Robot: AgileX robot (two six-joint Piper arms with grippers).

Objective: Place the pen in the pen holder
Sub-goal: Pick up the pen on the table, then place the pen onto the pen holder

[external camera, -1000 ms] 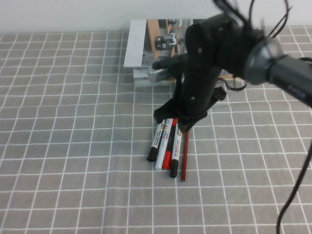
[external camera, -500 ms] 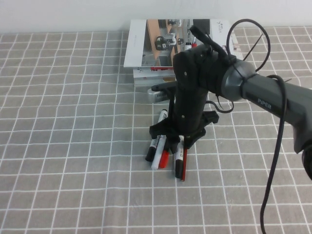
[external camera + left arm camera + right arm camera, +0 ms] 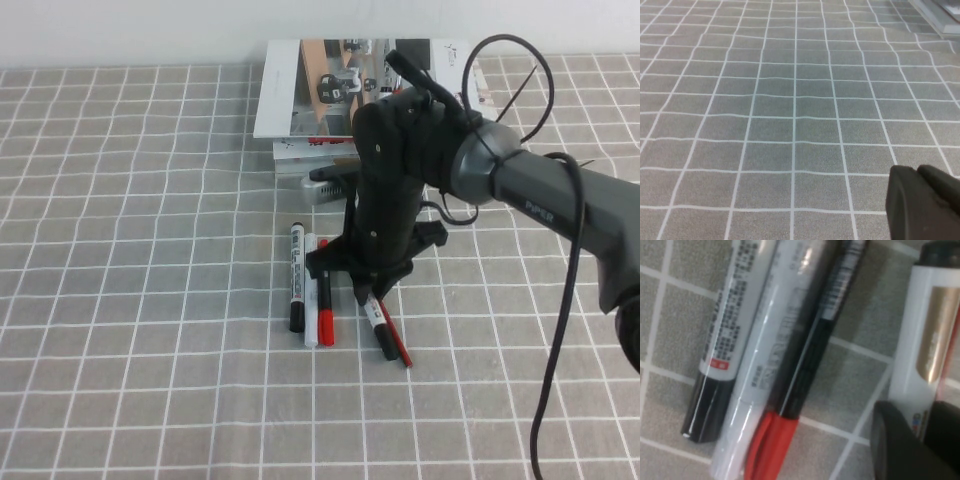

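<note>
Next, I release the pen from my right gripper, upright in the pen holder (image 3: 408,146) against the front of the stack of books.
The pen (image 3: 922,340), a thick white marker with a black cap and a gold band, lies on the grey checked cloth. In the high view its black end (image 3: 382,335) sticks out toward the front from under my right gripper (image 3: 368,290). The right gripper (image 3: 920,412) is down on the table with one finger on each side of the barrel, closed against it. A near-identical black-and-white marker (image 3: 296,275) lies to the left. The thin red pen (image 3: 400,348) lies right beside the pen. The pen holder is not in view. My left gripper (image 3: 927,200) is shut and empty above bare cloth.
A white marker with a white cap (image 3: 312,305) and a black-and-red pen (image 3: 325,300) lie between the two markers. A stack of books (image 3: 310,95) sits behind the right arm, near the back wall.
The pens have spread apart: the left marker slid left and straightened, and the pen under my right gripper swung so that its end points front-right. The right gripper came down over them.
</note>
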